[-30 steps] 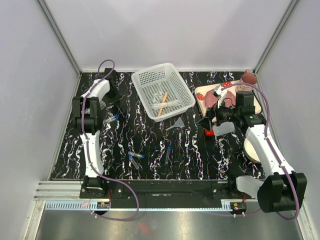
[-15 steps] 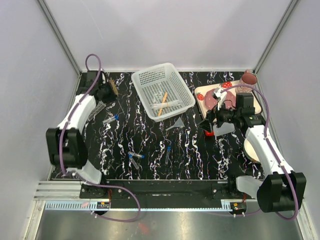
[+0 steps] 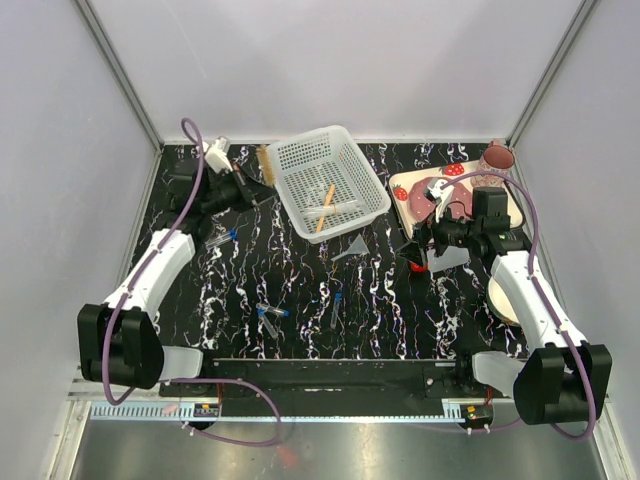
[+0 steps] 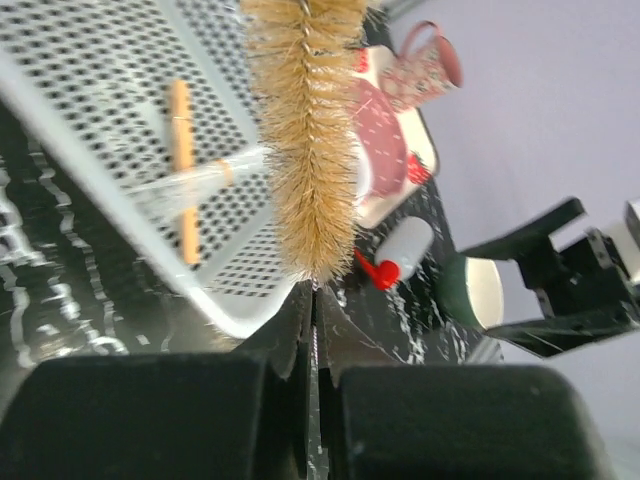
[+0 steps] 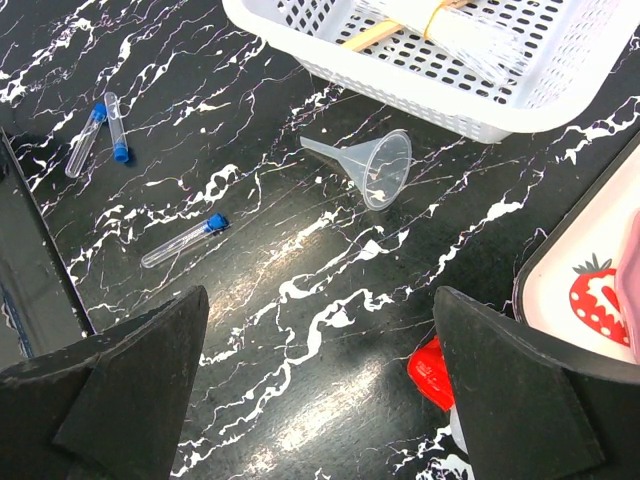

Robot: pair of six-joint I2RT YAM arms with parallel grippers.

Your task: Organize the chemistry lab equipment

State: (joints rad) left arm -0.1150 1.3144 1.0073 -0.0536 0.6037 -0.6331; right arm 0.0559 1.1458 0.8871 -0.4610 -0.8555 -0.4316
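Observation:
The white lower body (image 3: 453, 258) of the squeeze bottle, away from its red cap, is the next place my right gripper needs to go to and close.
My left gripper (image 3: 247, 190) (image 4: 315, 295) is shut on the wire stem of a tan bristle brush (image 3: 265, 160) (image 4: 310, 130), which it holds up just left of the white basket (image 3: 325, 180). An orange stick (image 3: 325, 207) (image 4: 182, 170) and a clear item lie in the basket. The clear funnel (image 3: 352, 247) (image 5: 375, 165) lies in front of it. Blue-capped tubes (image 3: 270, 312) (image 5: 185, 240) are scattered on the table. My right gripper (image 3: 415, 248) (image 5: 320, 330) hangs open over the table, with the squeeze bottle's red cap (image 5: 432, 372) by its right finger.
A strawberry-print tray (image 3: 455, 190) with a pink plate sits at the back right, and a pink mug (image 3: 498, 155) stands behind it. A cream bowl (image 3: 503, 295) lies partly under my right arm. White walls close in the black marbled table (image 3: 380, 320).
My left arm swung from the far left corner toward the basket, carrying the brush with it. My right arm has barely moved.

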